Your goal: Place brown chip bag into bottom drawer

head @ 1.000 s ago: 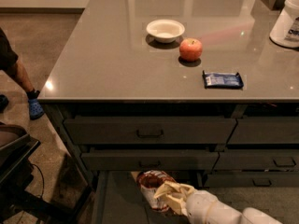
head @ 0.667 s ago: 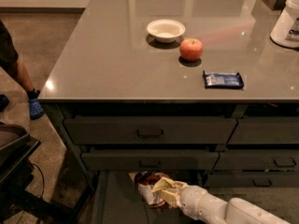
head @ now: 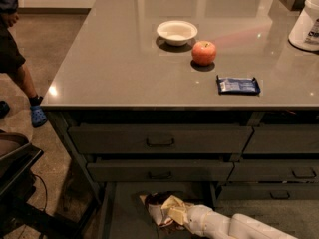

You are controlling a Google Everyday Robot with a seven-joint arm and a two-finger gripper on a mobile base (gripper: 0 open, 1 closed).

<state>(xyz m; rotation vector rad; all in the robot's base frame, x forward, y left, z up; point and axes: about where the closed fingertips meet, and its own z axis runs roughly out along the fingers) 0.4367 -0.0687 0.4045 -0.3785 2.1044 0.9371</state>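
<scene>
The gripper should drop the brown chip bag, now still held too high, on the open bottom drawer's grey bottom (head: 161, 220), about midway between its sides.
The brown chip bag (head: 160, 207), wrinkly dark brown foil with cream-yellow parts, is still held at the open bottom drawer (head: 122, 214), over its flat grey floor. My gripper (head: 175, 216) is at the end of the white arm that reaches in from the lower right. It is shut on the bag's right side, and the fingers show on top of the foil. I cannot tell whether the bag touches the drawer floor.
On the grey countertop stand a white bowl (head: 176, 32), a red apple (head: 204, 53), a flat blue wrapper (head: 238, 85) and a white container (head: 306, 21) at the right edge. Two shallower drawers with loop handles are closed above. A person's leg (head: 20, 68) stands at the left, with a dark object (head: 15, 173) below.
The arm and the bag have shifted slightly left and lower inside the bottom drawer. The things on the countertop have not moved.
</scene>
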